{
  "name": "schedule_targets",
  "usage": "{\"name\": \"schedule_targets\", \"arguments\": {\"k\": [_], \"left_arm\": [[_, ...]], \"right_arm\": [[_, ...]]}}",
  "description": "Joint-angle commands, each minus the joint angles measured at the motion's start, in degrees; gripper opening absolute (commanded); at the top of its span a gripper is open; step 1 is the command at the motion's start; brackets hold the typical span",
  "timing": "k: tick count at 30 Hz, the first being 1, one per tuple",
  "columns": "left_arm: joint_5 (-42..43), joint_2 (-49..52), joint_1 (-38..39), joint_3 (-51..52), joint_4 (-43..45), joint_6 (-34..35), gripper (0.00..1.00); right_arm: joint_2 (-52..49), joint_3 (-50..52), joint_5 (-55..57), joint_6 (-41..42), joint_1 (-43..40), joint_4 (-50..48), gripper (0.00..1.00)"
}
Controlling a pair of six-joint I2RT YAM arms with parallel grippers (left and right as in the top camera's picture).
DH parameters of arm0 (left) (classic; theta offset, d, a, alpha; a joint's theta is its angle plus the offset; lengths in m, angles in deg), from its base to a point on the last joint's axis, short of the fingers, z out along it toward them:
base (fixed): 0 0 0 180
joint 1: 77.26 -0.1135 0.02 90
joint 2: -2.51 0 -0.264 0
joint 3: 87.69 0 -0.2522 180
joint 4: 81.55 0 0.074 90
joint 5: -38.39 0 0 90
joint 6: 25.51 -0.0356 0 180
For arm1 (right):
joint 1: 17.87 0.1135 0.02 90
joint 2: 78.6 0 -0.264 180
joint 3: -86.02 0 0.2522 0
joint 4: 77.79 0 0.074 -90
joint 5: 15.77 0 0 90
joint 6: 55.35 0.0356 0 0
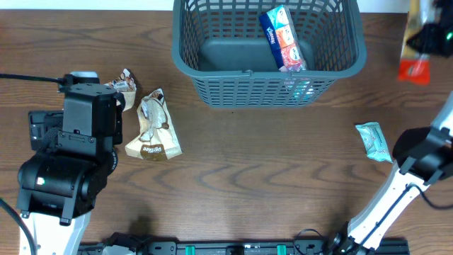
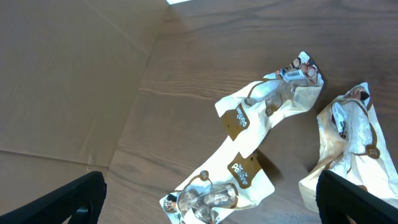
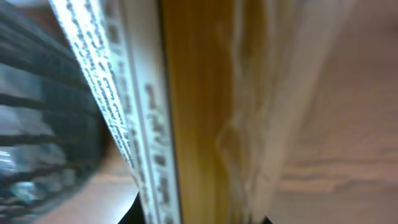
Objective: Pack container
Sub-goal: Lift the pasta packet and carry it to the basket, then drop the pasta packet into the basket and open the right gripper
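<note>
The yellow pasta packet will go from my right gripper into the dark grey container (image 1: pixel 236 54), beside the blue and orange packet.
The dark grey container (image 1: pixel 212 88) stands at the back middle of the table, with a blue and orange packet (image 1: pixel 283 37) leaning inside it. My left gripper (image 2: pixel 211 199) is open, high over a strip of cream and brown snack packets (image 2: pixel 261 115). Another cream packet (image 2: pixel 351 149) lies to its right and also shows in the overhead view (image 1: pixel 154 127). My right gripper (image 1: pixel 430 37) is shut on a yellow and orange packet (image 3: pixel 205 112), blurred, right of the container. The container's wall (image 3: pixel 37 93) shows at the left of the right wrist view.
A teal packet (image 1: pixel 373 140) lies flat on the table at the right, near the right arm. The left arm's body (image 1: pixel 78 142) covers the table's left side. A light board surface (image 2: pixel 62 81) lies left of the packets.
</note>
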Motion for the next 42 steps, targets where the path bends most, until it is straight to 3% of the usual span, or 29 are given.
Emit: {"name": "schedule_targets", "arguments": {"k": [1, 10, 22, 31, 42], "left_arm": [[-0.9, 0.1, -0.3, -0.9, -0.1, 0.3, 0.99], [-0.9, 0.1, -0.3, -0.9, -0.1, 0.3, 0.99], [-0.9, 0.1, -0.3, -0.9, -0.2, 0.3, 0.99], [-0.9, 0.1, -0.3, -0.9, -0.2, 0.3, 0.99], [-0.9, 0.1, -0.3, -0.9, -2.7, 0.3, 0.99]], "right_arm": [[8.3, -6.3, -6.5, 1.4, 1.3, -0.2, 0.01], [16.5, -6.5, -18.8, 4.6, 7.8, -6.1, 0.02], [14.8, -6.0, -15.9, 7.8, 25.7, -18.9, 0.02], [8.2, -6.0, -13.7, 1.4, 34.1, -11.8, 0.02], [-2.9, -6.0, -11.4, -2.5, 35.6, -7.3, 0.01]]}}
